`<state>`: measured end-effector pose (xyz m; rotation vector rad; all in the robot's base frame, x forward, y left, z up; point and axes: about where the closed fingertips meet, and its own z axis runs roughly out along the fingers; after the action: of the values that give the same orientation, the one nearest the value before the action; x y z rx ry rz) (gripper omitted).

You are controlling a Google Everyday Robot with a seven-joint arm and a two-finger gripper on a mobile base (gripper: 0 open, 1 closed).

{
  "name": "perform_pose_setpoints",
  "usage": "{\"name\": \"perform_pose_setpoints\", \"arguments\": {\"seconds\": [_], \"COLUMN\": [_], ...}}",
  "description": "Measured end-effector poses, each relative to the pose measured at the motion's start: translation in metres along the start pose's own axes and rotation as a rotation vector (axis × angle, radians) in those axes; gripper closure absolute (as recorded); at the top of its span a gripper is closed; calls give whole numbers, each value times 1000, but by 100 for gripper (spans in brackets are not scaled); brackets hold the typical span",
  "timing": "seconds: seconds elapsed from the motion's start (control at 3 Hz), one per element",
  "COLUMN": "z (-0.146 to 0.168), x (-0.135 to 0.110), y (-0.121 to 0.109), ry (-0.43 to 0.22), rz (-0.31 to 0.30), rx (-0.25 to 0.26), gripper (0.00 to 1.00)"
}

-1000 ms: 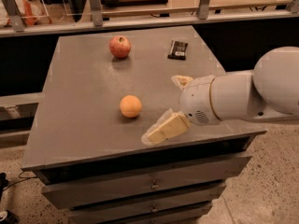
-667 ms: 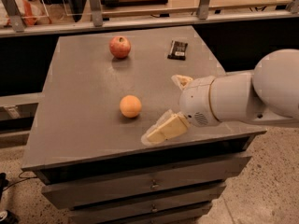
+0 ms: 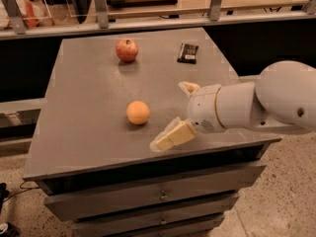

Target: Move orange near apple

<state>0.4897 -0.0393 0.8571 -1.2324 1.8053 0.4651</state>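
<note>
My gripper is to go to the orange next and close around the orange's middle (image 3: 138,112), with one finger nearer the front edge of the table.
The orange (image 3: 138,112) lies on the grey table top (image 3: 89,98), near the middle front. The red apple (image 3: 127,50) sits at the back of the table, well apart from the orange. My gripper (image 3: 175,113) hovers just right of the orange, low over the table, on a white arm coming in from the right. Its two tan fingers are spread wide apart, one fingertip (image 3: 165,139) toward the front edge and the other (image 3: 188,87) further back. It holds nothing and does not touch the orange.
A small black packet (image 3: 188,53) lies at the back right of the table. Drawers (image 3: 158,196) run below the front edge. A rail with posts and a shelf stand behind the table.
</note>
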Motion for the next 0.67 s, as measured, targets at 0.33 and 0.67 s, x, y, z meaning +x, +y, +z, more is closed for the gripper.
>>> {"name": "perform_pose_setpoints", "arguments": {"seconds": [0.33, 0.67], "z": [15, 25], "x": [5, 0], "y": [-5, -9], "ry": [-13, -41], "rz": [14, 14], "rx": [-26, -54], "gripper": [0, 0]}}
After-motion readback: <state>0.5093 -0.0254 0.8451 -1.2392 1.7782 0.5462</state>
